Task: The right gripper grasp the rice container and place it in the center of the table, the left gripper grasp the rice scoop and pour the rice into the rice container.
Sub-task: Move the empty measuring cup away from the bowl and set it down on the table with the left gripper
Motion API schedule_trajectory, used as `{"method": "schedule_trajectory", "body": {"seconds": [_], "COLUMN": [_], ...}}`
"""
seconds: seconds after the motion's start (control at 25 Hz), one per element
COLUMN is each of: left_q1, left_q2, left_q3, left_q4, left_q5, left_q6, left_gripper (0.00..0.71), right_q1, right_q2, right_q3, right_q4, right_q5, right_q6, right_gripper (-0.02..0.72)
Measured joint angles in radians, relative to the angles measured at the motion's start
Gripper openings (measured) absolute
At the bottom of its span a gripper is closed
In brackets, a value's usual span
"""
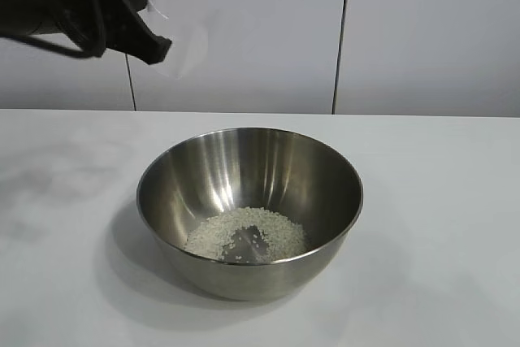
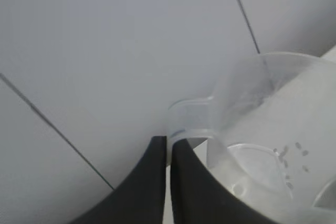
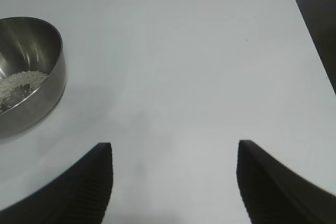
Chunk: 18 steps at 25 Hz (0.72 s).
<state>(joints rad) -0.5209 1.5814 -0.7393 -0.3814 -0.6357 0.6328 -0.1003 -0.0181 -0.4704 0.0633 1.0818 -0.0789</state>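
The rice scoop will leave my left gripper on the bare white table (image 1: 80, 249), where I will let go of it close beside the rice container.
The rice container (image 1: 249, 209), a wide shiny steel bowl, stands in the middle of the white table (image 1: 439, 201) with a pale heap of rice (image 1: 245, 235) on its bottom. High at the upper left, my left gripper (image 1: 158, 48) is shut on the handle of the rice scoop (image 1: 180, 42), a clear plastic cup held in the air, up and to the left of the bowl. In the left wrist view the left gripper (image 2: 169, 141) pinches the handle, and the rice scoop (image 2: 273, 145) holds only a few stuck grains. My right gripper (image 3: 174, 148) hangs open over bare table beside the rice container (image 3: 31, 72).
White wall panels with dark seams (image 1: 341, 38) stand behind the table. The table's far corner and edge (image 3: 294, 3) show in the right wrist view, with a dark floor beyond.
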Motion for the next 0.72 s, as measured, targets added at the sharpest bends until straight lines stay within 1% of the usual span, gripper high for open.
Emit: {"method": "schedule_trajectory", "body": {"seconds": [0.12,0.2,0.28,0.36,0.48,0.6,0.68,0.72], "left_q1": [0.071,0.129,0.190,0.255,0.361,0.439,0.467,0.472], "left_q2": [-0.001,-0.001,-0.001,-0.001,-0.001,0.018,0.066,0.100], "left_q3": [0.053,0.106,0.170,0.246,0.335,0.385,0.391,0.392], "left_q4": [0.024,0.095,0.216,0.324,0.480,0.625,0.700,0.720], "left_q5": [0.001,-0.007,-0.058,-0.150,-0.247,-0.273,-0.286,-0.299], "left_q6": [-0.200,-0.361,-0.514,-0.622,-0.683,-0.690,-0.691,-0.687], "left_gripper": [0.009,0.009,0.009,0.009,0.009,0.009,0.009,0.009], "right_q1": [0.000,0.000,0.000,0.000,0.000,0.000,0.000,0.000], "right_q2": [0.000,0.000,0.000,0.000,0.000,0.000,0.000,0.000], "right_q3": [0.000,0.000,0.000,0.000,0.000,0.000,0.000,0.000], "right_q4": [0.000,0.000,0.000,0.000,0.000,0.000,0.000,0.000], "right_q5": [0.000,0.000,0.000,0.000,0.000,0.000,0.000,0.000], "right_q6": [0.000,0.000,0.000,0.000,0.000,0.000,0.000,0.000], "right_gripper": [0.467,0.467,0.467,0.467,0.467,0.467,0.467,0.467]}}
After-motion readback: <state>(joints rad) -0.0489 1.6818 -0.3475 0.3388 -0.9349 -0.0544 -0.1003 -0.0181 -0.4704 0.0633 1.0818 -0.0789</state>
